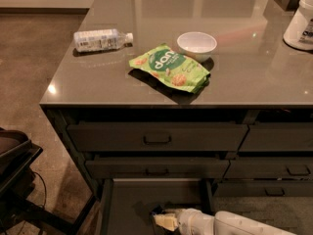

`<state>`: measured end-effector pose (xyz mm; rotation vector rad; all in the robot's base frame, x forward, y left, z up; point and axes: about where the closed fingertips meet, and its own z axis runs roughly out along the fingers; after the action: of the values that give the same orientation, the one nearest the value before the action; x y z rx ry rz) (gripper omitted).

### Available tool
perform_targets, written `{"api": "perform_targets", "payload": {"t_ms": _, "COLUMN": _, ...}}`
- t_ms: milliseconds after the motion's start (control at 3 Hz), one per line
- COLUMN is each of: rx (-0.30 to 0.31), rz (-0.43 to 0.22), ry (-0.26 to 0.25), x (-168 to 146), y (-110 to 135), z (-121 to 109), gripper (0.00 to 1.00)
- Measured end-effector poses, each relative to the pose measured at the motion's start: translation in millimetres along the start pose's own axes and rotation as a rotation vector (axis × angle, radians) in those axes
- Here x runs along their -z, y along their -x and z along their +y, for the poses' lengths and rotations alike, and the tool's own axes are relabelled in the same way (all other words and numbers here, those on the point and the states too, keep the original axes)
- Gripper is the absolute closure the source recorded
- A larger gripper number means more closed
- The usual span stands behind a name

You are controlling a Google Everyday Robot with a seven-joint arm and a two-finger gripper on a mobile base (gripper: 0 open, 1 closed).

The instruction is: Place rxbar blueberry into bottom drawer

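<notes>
Next, my gripper should lower the rxbar blueberry and then release it on the bottom drawer's grey bottom (168, 222), well below my pale fingertips.
The bottom drawer (128, 196) is pulled open below the counter and its flat grey floor shows. My gripper (164, 221), with pale fingers on a white arm (234, 225), reaches in from the lower right, well above the drawer floor near its front. It is shut on the rxbar blueberry (157, 212), of which only a small dark-blue end shows at the fingertips. The rest of the bar is hidden by the fingers.
On the counter lie a green snack bag (169, 68), a white bowl (196, 43), a clear bottle (101, 39) on its side and a white container (301, 21) at the far right. Two closed drawers (156, 137) sit above. A black base (14, 173) stands at the left.
</notes>
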<state>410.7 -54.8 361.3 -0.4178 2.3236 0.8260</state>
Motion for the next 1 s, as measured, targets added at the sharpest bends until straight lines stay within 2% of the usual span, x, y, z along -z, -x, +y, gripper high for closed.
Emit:
{"api": "perform_targets", "payload": {"t_ms": 333, "rx": -0.005, "rz": 0.004, "ry": 0.041, "x": -11, "y": -9, "z": -15, "gripper": 1.00}}
{"api": "perform_targets", "payload": {"t_ms": 667, "rx": -0.056, "rz": 0.027, "ry": 0.103, "x": -35, "y": -25, "z": -51, "gripper": 1.00}}
{"api": "perform_targets", "payload": {"t_ms": 1000, "rx": -0.094, "rz": 0.046, "ry": 0.136, "x": -56, "y": -38, "z": -80, "gripper": 1.00}}
